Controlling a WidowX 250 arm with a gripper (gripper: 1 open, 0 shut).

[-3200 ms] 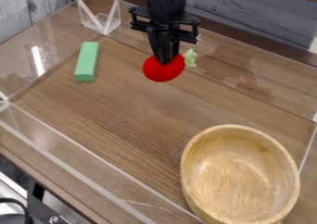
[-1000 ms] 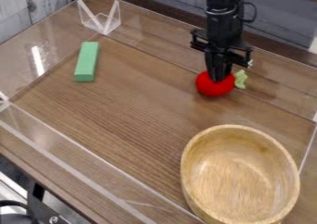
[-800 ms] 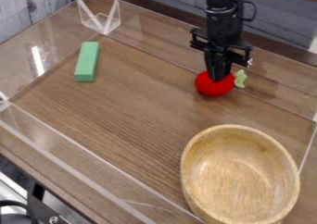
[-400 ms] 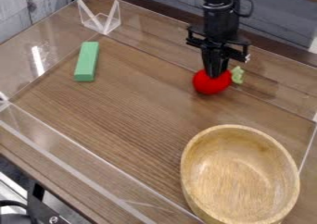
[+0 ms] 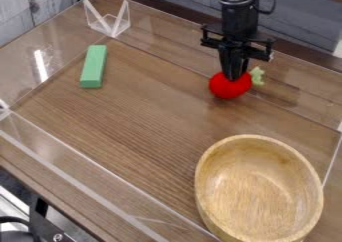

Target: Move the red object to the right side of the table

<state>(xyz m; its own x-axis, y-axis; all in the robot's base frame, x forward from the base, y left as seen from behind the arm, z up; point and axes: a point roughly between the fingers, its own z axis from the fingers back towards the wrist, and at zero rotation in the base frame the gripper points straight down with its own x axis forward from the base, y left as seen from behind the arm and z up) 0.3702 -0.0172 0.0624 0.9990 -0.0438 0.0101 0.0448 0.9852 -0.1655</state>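
Next, my gripper releases the red object on the bare brown table (image 5: pixel 239 93) behind the wooden bowl.
The red object (image 5: pixel 229 85), a small round toy fruit with a green leafy stem at its right side, is held just above the brown wood-grain table (image 5: pixel 147 116) toward the back right. My gripper (image 5: pixel 237 73) points straight down right over it, black fingers together at the fruit's top, shut on it. The fingertips hide part of the fruit's upper surface.
A green rectangular block (image 5: pixel 94 65) lies at the back left. A round light wooden bowl (image 5: pixel 261 189) sits at the front right. Low clear acrylic walls (image 5: pixel 80 176) border the tabletop, with a clear folded stand (image 5: pixel 107 19) at the back left.
Since the oldest frame the gripper carried the fruit from the table's back middle to the right. In the last second it rose and rolled slightly.
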